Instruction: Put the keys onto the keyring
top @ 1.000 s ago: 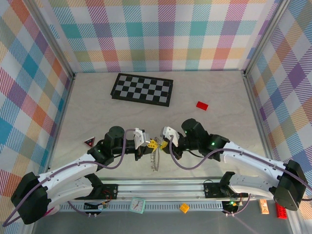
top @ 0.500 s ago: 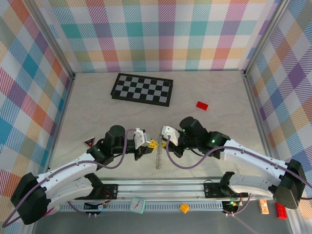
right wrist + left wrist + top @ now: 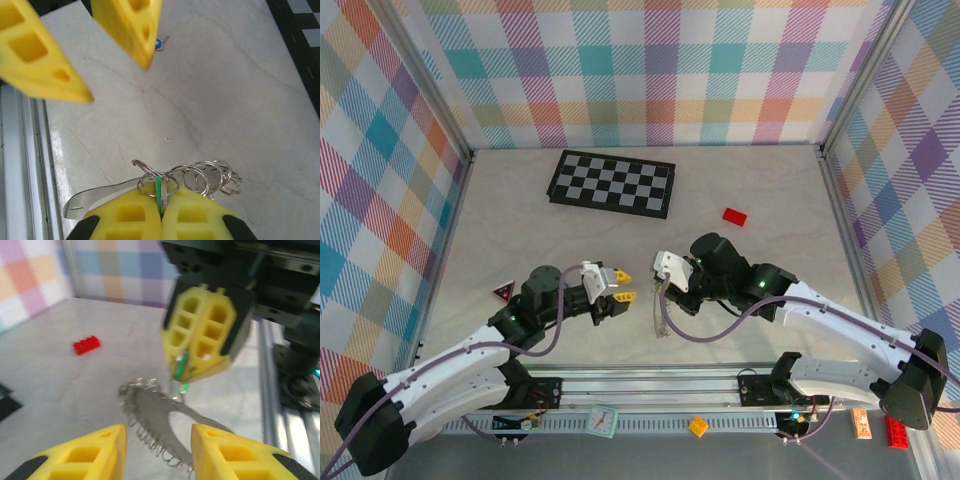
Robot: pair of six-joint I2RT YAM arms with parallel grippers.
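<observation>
Once released, the green key tag, now pinched edge-on between yellow pads, will lie on the table [image 3: 700, 330] between my right gripper and the metal rail.
My right gripper [image 3: 161, 201] is shut on a green key [image 3: 159, 192], pinched edge-on between its yellow pads. The keyring [image 3: 202, 176], a bunch of thin metal loops with a flat metal strip [image 3: 97, 196], hangs at the same pads. In the top view the keyring [image 3: 661, 316] dangles below the right gripper [image 3: 664, 292]. My left gripper [image 3: 625, 286] stands open just left of it, nothing between its fingers. From the left wrist, the left gripper [image 3: 157, 431] faces the keyring [image 3: 150, 415] and the green key [image 3: 180, 366]. A blue key [image 3: 158, 44] lies on the table beyond.
A black-and-white chequered board [image 3: 611, 183] lies at the back. A red flat brick [image 3: 734, 216] sits back right, and a red-and-black triangle [image 3: 502, 291] at the left. The metal rail [image 3: 650, 385] runs along the near edge.
My left gripper has opened and pulled back to the left, away from the keyring. The right gripper stays shut on the green key and ring, which now hang from it alone.
</observation>
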